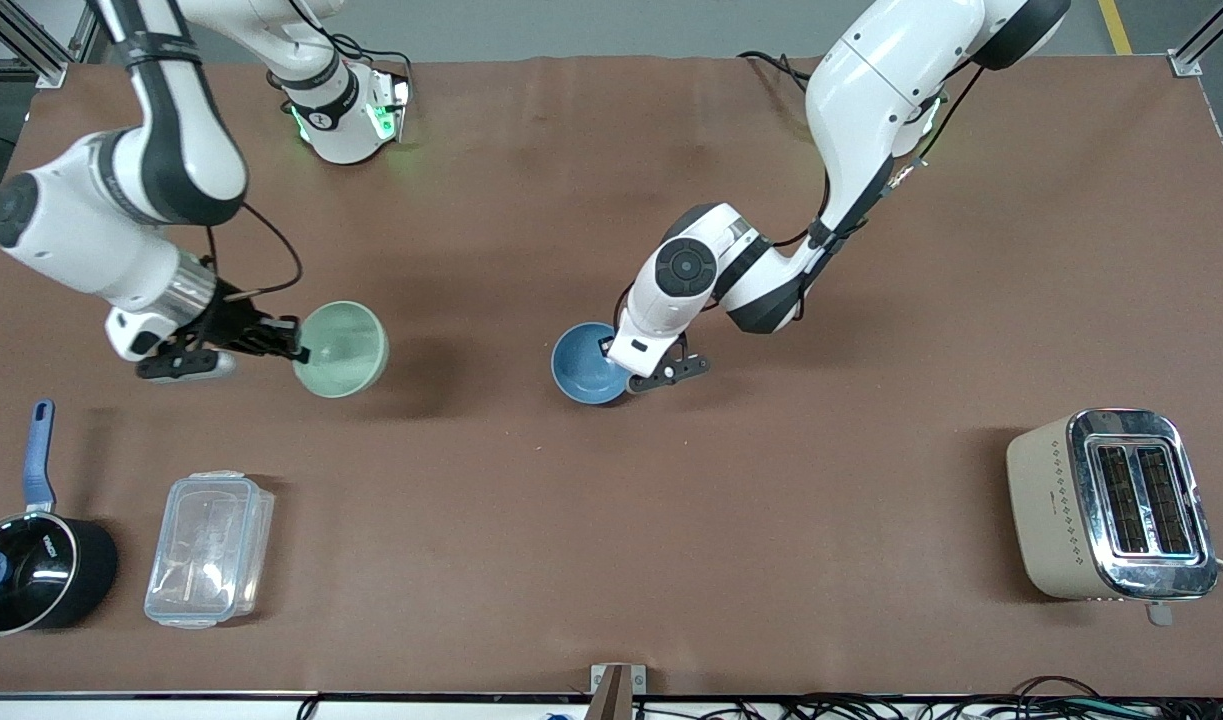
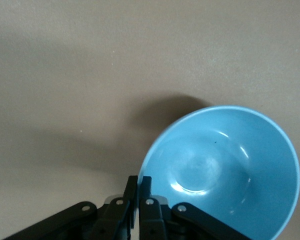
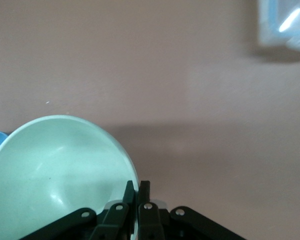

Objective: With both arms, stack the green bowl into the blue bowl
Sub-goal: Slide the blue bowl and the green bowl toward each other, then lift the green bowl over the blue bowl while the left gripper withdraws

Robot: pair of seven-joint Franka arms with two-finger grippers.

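I will use my right gripper to put the green bowl down inside the blue bowl (image 1: pixel 592 359) once my left gripper has let go and moved away.
My right gripper (image 1: pixel 299 350) is shut on the rim of the pale green bowl (image 1: pixel 341 348) and holds it tilted above the table, toward the right arm's end; its shadow falls beside it. In the right wrist view the fingers pinch the green bowl's (image 3: pixel 55 170) rim at my right gripper (image 3: pixel 137 184). My left gripper (image 1: pixel 611 350) is shut on the rim of the sky-blue bowl (image 1: pixel 583 365) low over the middle of the table. In the left wrist view the blue bowl (image 2: pixel 225 170) sits beside my left gripper (image 2: pixel 139 179), rim between the fingers.
A black saucepan with a blue handle (image 1: pixel 31 570) and a clear plastic container (image 1: pixel 209 548) lie near the front camera at the right arm's end. A beige toaster (image 1: pixel 1111 505) stands near the front camera at the left arm's end.
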